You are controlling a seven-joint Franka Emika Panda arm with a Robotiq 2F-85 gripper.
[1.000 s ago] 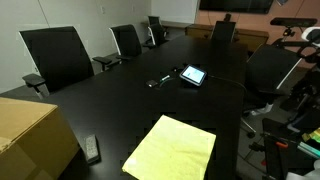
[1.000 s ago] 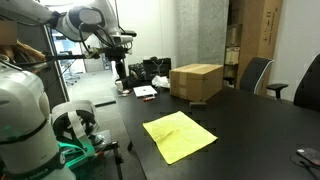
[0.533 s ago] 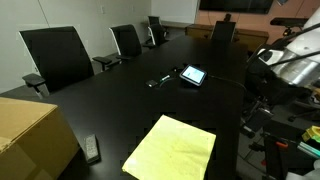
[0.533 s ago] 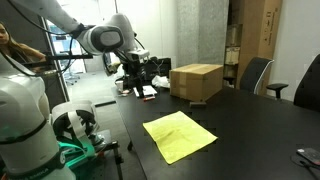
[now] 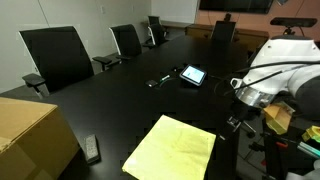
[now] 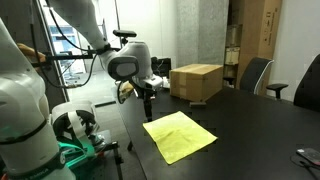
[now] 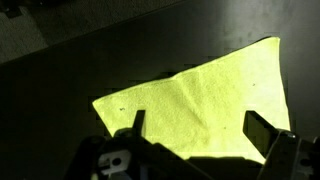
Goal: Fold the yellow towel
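Note:
The gripper I move will close on the yellow towel's far corner (image 5: 213, 135) (image 7: 98, 104) on the side by the table edge, the corner farthest from the cardboard box.
The yellow towel (image 5: 170, 148) lies flat and spread out on the black table (image 5: 120, 100), near its edge. It also shows in an exterior view (image 6: 180, 135) and fills the middle of the wrist view (image 7: 200, 95). My gripper (image 6: 148, 100) hangs above the table edge next to the towel's near corner, pointing down. In the wrist view the gripper (image 7: 198, 128) is open, with both fingers apart over the towel and nothing between them. In an exterior view the arm (image 5: 270, 75) stands to the right of the towel.
A tan cardboard box (image 5: 30, 135) sits on the table beside the towel and also shows in an exterior view (image 6: 195, 80). A tablet (image 5: 193, 75) and a remote (image 5: 92, 149) lie on the table. Black chairs (image 5: 55, 55) line the far side.
The arm has swung in from beside the table toward the towel. The gripper now hangs over the towel's edge. The towel has not moved.

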